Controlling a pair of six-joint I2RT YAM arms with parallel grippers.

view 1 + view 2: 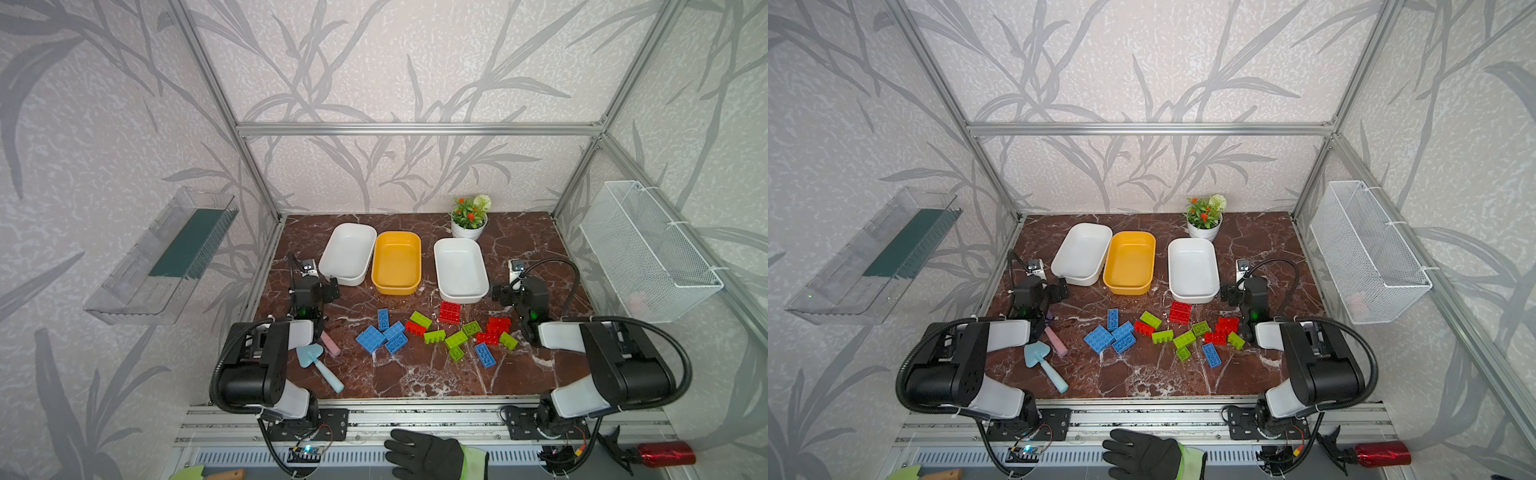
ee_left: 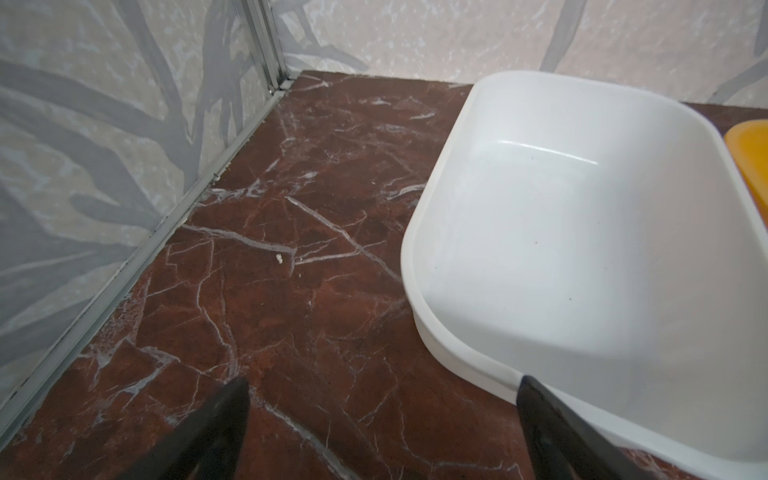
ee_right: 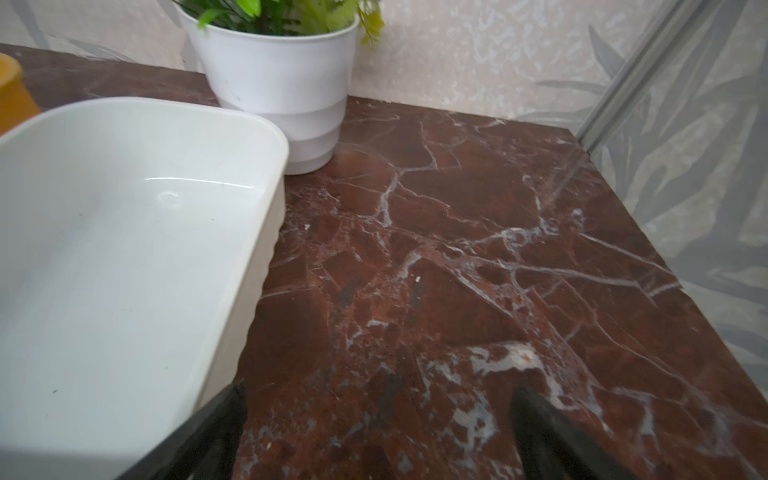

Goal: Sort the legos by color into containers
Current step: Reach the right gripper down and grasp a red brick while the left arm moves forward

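Note:
Next, I grip the ends of the red lego (image 1: pixel 499 321) at the red pile's back, just behind the lone blue lego, with my right gripper.
Both top views show the legos loose on the marble table, in front of the containers. Blue ones (image 1: pixel 384 336) cluster left of centre, and one more blue one (image 1: pixel 485 355) lies further right. Lime green ones (image 1: pixel 456 339) and red ones (image 1: pixel 450 312) are mixed to the right. The containers stand in a row behind them: a white tub (image 1: pixel 348 253), a yellow tub (image 1: pixel 396 262) and a second white tub (image 1: pixel 460 269), all with nothing inside. My left gripper (image 2: pixel 384 384) is open by the near corner of the left white tub (image 2: pixel 582 249). My right gripper (image 3: pixel 378 392) is open beside the right white tub (image 3: pixel 124 249).
A white flower pot (image 1: pixel 468 226) stands behind the right tub. A teal toy shovel (image 1: pixel 318 363) and a pink piece (image 1: pixel 331 344) lie by the left arm. A wire basket (image 1: pixel 648 249) hangs on the right wall and a clear shelf (image 1: pixel 166 257) on the left. A work glove (image 1: pixel 428 455) rests beyond the front rail.

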